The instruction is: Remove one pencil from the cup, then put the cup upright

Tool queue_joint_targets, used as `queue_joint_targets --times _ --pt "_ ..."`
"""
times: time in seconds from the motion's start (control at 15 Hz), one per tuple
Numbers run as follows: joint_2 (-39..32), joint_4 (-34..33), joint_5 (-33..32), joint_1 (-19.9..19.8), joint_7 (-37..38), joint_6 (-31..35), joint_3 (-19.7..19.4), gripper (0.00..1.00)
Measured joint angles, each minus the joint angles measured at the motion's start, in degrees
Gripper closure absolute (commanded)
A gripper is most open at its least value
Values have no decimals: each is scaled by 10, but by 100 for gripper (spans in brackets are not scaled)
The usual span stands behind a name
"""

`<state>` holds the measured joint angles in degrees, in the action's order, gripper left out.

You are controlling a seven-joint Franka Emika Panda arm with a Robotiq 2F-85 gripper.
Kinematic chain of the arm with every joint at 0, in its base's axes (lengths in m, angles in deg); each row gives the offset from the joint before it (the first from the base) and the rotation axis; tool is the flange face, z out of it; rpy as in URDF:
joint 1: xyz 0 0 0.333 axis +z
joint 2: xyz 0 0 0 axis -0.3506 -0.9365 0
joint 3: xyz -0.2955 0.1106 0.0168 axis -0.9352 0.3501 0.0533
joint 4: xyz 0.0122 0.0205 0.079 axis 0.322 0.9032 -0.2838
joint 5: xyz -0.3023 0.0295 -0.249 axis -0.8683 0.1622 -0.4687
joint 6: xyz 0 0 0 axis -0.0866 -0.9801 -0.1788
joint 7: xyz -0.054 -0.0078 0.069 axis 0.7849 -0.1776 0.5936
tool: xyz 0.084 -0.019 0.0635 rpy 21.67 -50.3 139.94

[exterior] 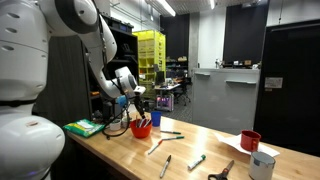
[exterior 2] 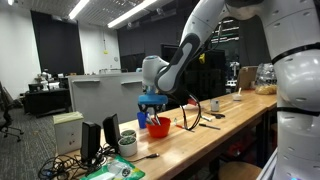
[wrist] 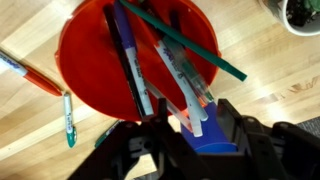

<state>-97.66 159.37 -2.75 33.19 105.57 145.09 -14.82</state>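
Next, my gripper opens, shifts over and takes the green pencil's end [wrist: 237,72] that juts past the cup's rim, as several white pen ends crowd together within its fingers.
The red-orange cup [exterior: 142,128] stands on the wooden table with its mouth up and also shows in an exterior view [exterior 2: 158,126]. In the wrist view I look down into the cup [wrist: 95,60], which holds several pens and pencils, among them a green one [wrist: 190,45]. My gripper [wrist: 187,135] hangs just above the cup's rim. Its fingers are apart, the white ends of some pens lie between them, and a blue surface shows in the gap. The gripper also shows in both exterior views [exterior: 133,103] [exterior 2: 152,106].
Loose pens lie on the table beside the cup [exterior: 170,135] [wrist: 68,120]. A darker red cup [exterior: 250,140] and a white-grey cup [exterior: 262,165] stand further along the table. A green item [exterior: 85,127] lies near my base. A small white pot [exterior 2: 128,146] stands near the table's end.
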Motion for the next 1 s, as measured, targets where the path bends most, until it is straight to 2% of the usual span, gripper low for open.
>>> queue_joint_targets --times 0.13,0.2,0.27,0.33,0.47,0.8,1.0 --pt "0 7 0 0 0 0 0 1" --pt "0 10 1 0 0 0 0 6" --pt "-1 14 1 0 0 0 0 22" --pt "-1 17 2 0 0 1 0 32" --pt "-4 21 8 0 -1 2 1 38" --pt "-5 26 31 0 -15 19 5 80" --pt "-5 27 41 1 -26 19 5 100"
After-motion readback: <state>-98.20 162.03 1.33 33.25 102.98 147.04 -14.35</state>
